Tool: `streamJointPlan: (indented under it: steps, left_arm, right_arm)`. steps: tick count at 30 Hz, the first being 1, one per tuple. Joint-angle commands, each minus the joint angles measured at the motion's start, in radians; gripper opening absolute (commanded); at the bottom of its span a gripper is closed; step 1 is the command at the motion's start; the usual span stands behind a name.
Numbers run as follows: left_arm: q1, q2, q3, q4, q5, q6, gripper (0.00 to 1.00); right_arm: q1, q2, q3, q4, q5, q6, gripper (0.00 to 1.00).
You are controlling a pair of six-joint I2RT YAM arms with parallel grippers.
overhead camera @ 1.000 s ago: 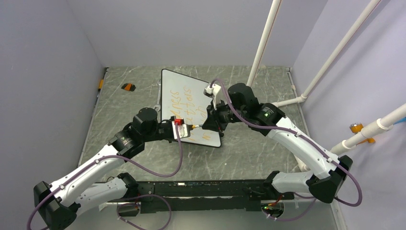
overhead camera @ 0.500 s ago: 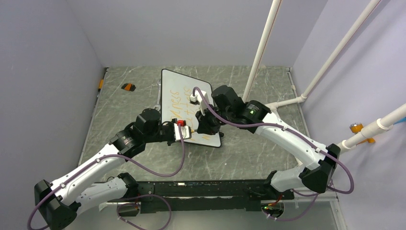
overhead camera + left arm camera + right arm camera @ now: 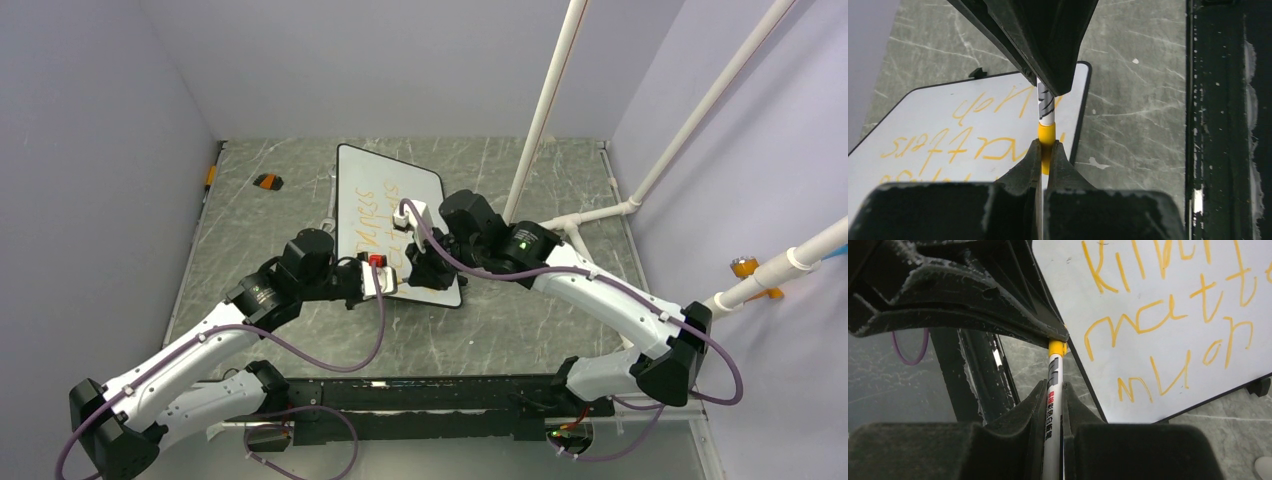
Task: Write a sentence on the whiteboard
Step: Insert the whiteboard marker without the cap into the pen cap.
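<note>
I will use my right gripper to set the marker, now held over the whiteboard's near edge, down on the bare table [image 3: 494, 289] next to the clipped edge of the whiteboard.
The whiteboard [image 3: 420, 185] lies flat on the table, black-framed, with the orange-yellow sentence [image 3: 375, 215] in about three lines. The two grippers meet over its near edge. My left gripper [image 3: 383, 277] is shut on the yellow cap [image 3: 1046, 132]. My right gripper [image 3: 415, 268] is shut on the white marker barrel [image 3: 1053, 405]. Cap and barrel are joined end to end between the grippers. In the left wrist view my gripper [image 3: 1046, 146] faces the board [image 3: 923, 110] and lettering [image 3: 963, 145]. In the right wrist view my gripper [image 3: 1054, 386] shows the cap [image 3: 1057, 348], board [image 3: 1063, 270] and lettering [image 3: 1168, 315].
A small orange and black object [image 3: 266, 181] lies on the table at the back left. White pipes [image 3: 545, 100] rise at the back right. A black rail [image 3: 1223, 125] runs along the table's near edge. A black clip [image 3: 1259, 386] sits at the board's edge.
My right gripper has moved left and nearer with the marker, closing the gap to my left gripper; the marker's end now sits in the cap. My right gripper now hides more of the lettering.
</note>
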Motion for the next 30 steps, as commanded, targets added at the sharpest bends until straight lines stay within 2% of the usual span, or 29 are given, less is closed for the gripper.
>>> streamJointPlan:
  steps: [1,9,14,25,30]
  left_arm:
    - [-0.016,-0.022,0.045,0.137,0.245,0.006,0.0]
    - [-0.001,-0.003,0.068,0.108,0.415,-0.002,0.0]
    - [0.019,-0.016,0.064,0.13,0.476,-0.019,0.0]
    - [0.021,-0.018,0.078,0.12,0.339,-0.036,0.0]
    - [0.021,-0.054,0.056,0.163,0.258,-0.068,0.15]
  right_arm:
    - [0.036,0.0,-0.05,0.12,-0.019,-0.091,0.0]
    - [0.075,0.005,-0.077,0.12,-0.032,-0.156,0.0]
    - [0.089,0.015,-0.089,0.133,-0.045,-0.16,0.0]
    - [0.094,0.009,-0.091,0.134,0.085,-0.129,0.0]
    - [0.093,-0.019,-0.106,0.142,0.154,-0.102,0.0]
